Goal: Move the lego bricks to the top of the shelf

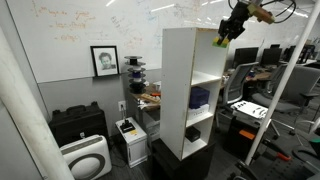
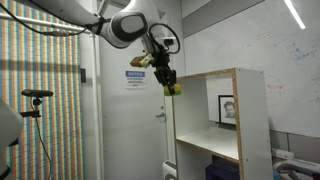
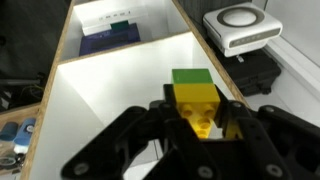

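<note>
The lego bricks, now held in front of the shelf and slightly below its top, will be released by my gripper on the shelf's white top [image 1: 206, 27], above the compartment that holds the dark blue-purple object.
The lego bricks [image 3: 193, 100] are a small yellow clump with a green brick on its far end. My gripper [image 3: 195, 125] is shut on them and holds them in front of the shelf [image 3: 110, 95], slightly below its white top. In an exterior view the gripper [image 1: 226, 35] hangs at the shelf's [image 1: 180, 90] top right edge, with the bricks [image 1: 220, 42] under it. In another exterior view the gripper [image 2: 166, 80] holds the bricks [image 2: 173, 90] by the shelf's [image 2: 215, 110] top front corner.
A dark blue-purple object [image 1: 199, 97] sits in a middle shelf compartment. A white device [image 3: 243, 25] and a black case [image 3: 262, 68] lie on the floor beside the shelf. A black case [image 1: 78, 124] and white air purifier [image 1: 86, 158] stand by the wall.
</note>
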You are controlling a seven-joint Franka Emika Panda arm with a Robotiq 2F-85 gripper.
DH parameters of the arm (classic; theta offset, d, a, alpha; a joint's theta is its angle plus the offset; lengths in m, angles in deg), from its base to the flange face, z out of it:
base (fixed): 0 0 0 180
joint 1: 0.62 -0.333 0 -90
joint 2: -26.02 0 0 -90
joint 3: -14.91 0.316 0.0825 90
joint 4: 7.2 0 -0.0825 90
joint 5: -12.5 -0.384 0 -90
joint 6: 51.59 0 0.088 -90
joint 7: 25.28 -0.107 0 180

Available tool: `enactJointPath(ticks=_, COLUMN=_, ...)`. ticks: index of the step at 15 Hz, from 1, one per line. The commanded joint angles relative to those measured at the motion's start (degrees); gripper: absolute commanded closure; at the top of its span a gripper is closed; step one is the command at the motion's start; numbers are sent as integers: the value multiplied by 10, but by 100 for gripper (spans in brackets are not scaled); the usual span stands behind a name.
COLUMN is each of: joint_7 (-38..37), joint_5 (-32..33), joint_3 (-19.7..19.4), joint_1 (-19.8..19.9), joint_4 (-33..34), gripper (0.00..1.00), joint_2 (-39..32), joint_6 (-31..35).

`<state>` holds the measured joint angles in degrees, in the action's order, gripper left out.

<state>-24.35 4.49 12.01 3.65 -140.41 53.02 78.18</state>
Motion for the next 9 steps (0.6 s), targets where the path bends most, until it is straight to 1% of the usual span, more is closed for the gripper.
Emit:
enactJointPath(ticks=1, joint_7=-75, joint_5=1, joint_3=10, joint_1=6, joint_4=87, gripper=84, joint_2=12, joint_6=5)
enactJointPath(ticks=2, joint_7=-92, joint_5=2, joint_3=11, joint_1=8, joint_4=113, gripper=84, joint_2=-1, joint_6=21)
enactJointPath(ticks=4, joint_7=-124, joint_5=8, joint_3=13, joint_1=14, joint_4=169, gripper=84, joint_2=-45, joint_6=31)
enactJointPath(ticks=9, joint_7=-201, joint_5=28, joint_3=11, joint_1=22, joint_4=295, gripper=84, joint_2=-194, joint_6=-3)
